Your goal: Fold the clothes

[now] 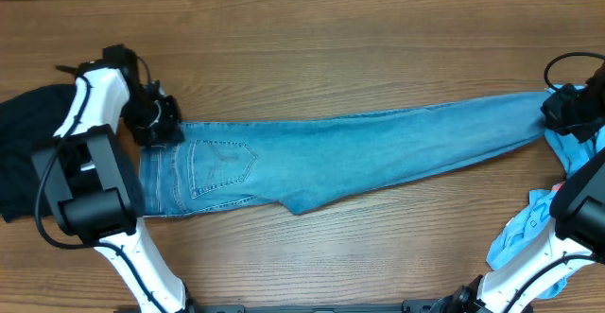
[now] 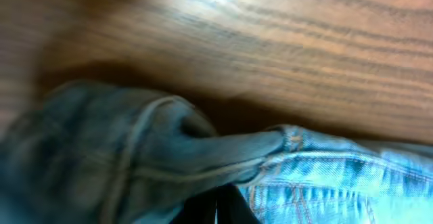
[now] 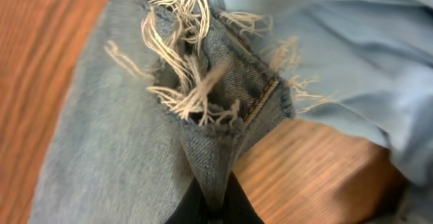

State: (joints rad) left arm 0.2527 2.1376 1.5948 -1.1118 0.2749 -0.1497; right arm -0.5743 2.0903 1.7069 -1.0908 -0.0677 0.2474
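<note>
I need to use my right gripper to let go of the leg's end on the jeans (image 1: pixel 277 165), next to the stitched back pocket. The leg's end is now slightly raised off the wood.
Long light-blue jeans (image 1: pixel 378 147) lie stretched across the wooden table, waist at the left and leg end at the right, a stitched back pocket (image 1: pixel 219 165) facing up. My left gripper (image 1: pixel 156 124) is shut on the waistband's far corner. In the left wrist view the gripper (image 2: pixel 216 209) pinches a fold of denim (image 2: pixel 203 149). My right gripper (image 1: pixel 560 113) is shut on the leg's end. Up close, that gripper (image 3: pixel 215 204) holds the frayed hem (image 3: pixel 203 102), slightly raised off the wood.
A black garment (image 1: pixel 28 133) lies bunched at the far left beside the left arm. A sky-blue T-shirt (image 1: pixel 529 228) is crumpled at the right edge under the right arm; it also shows as pale blue T-shirt cloth (image 3: pixel 352 48). Bare table (image 1: pixel 312 48) stretches behind the jeans.
</note>
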